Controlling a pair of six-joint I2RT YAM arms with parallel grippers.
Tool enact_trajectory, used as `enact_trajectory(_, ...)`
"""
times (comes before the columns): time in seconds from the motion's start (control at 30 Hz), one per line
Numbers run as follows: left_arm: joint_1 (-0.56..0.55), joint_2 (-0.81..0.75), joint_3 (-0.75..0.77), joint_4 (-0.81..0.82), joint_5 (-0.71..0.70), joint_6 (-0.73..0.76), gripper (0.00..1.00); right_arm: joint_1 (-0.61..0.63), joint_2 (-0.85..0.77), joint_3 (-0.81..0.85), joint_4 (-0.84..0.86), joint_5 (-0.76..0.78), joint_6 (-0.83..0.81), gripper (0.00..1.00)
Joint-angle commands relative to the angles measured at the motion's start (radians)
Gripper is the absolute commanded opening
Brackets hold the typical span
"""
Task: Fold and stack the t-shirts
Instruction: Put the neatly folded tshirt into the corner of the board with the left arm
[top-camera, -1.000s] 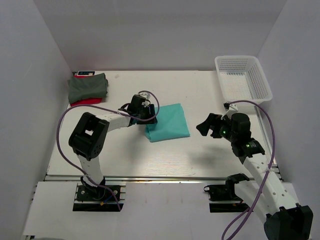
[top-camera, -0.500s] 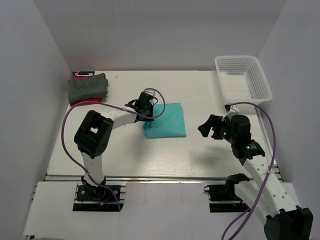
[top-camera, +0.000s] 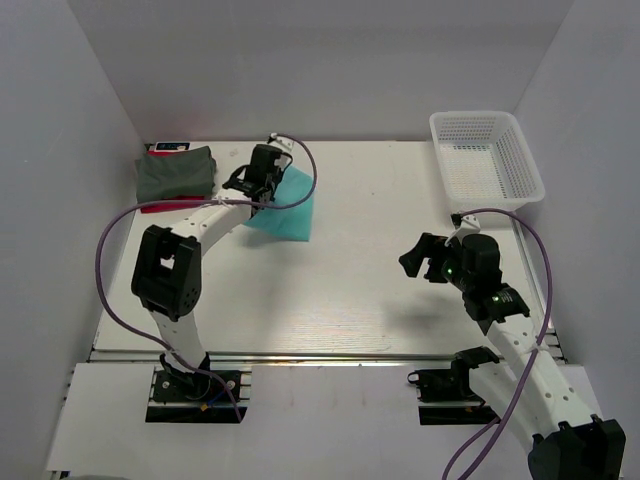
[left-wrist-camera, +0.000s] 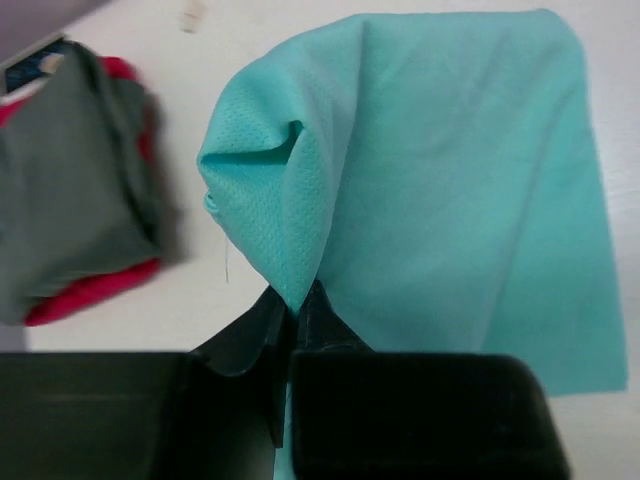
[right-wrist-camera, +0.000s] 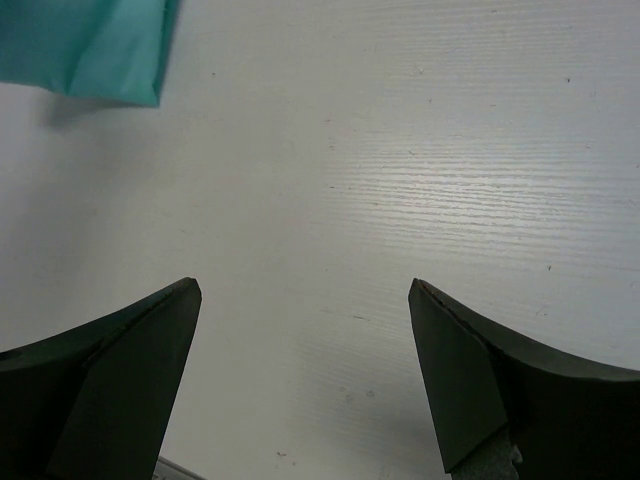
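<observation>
The robot's left gripper will put the teal t-shirt down on top of the folded dark grey-green t-shirt (top-camera: 181, 168).
The folded teal t-shirt (top-camera: 287, 214) (left-wrist-camera: 450, 170) hangs tilted, lifted off the table at the back left. My left gripper (top-camera: 266, 194) (left-wrist-camera: 297, 300) is shut on its bunched left edge, and the cloth drapes away from the fingers. Just left of it the dark grey-green t-shirt (top-camera: 176, 172) (left-wrist-camera: 70, 190) lies folded on top of the red t-shirt (top-camera: 160, 206) (left-wrist-camera: 90, 292) in the back-left corner. My right gripper (top-camera: 412, 258) (right-wrist-camera: 305, 290) hovers open over bare table at the right, nothing between its fingers. One corner of the teal t-shirt (right-wrist-camera: 90, 45) shows in the right wrist view.
A white mesh basket (top-camera: 476, 116) stands at the back right corner. White walls close in the table on the left, back and right. A small dark card (top-camera: 168, 147) lies behind the shirt pile.
The left gripper closed on the teal t-shirt's edge, lifted it and carried it from the table's middle toward the back left, near the pile. The right arm barely moved.
</observation>
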Motion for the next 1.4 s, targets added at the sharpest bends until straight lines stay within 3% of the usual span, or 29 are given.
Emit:
enact_trajectory(0.0,0.060,-0.056,0.051,0.001,-0.081,0.171,0.00,-0.003,0.009,0.030,-0.006,0.030,-0.001,0.90)
enact_trajectory(0.13,0.121,-0.065,0.062,0.052,-0.064,0.296,0.00,-0.003,0.037,0.042,-0.011,0.039,0.013,0.90)
enact_trajectory(0.4,0.238,-0.008,0.213,0.057,-0.002,0.402,0.00,-0.001,0.089,0.062,-0.009,0.044,0.034,0.90)
enact_trajectory(0.73,0.337,0.099,0.500,-0.083,0.071,0.392,0.00,-0.003,0.089,0.078,-0.021,0.107,0.049,0.90)
enact_trajectory(1.37,0.503,0.217,0.579,-0.046,0.093,0.323,0.00,-0.003,0.097,0.119,-0.044,0.144,0.060,0.90)
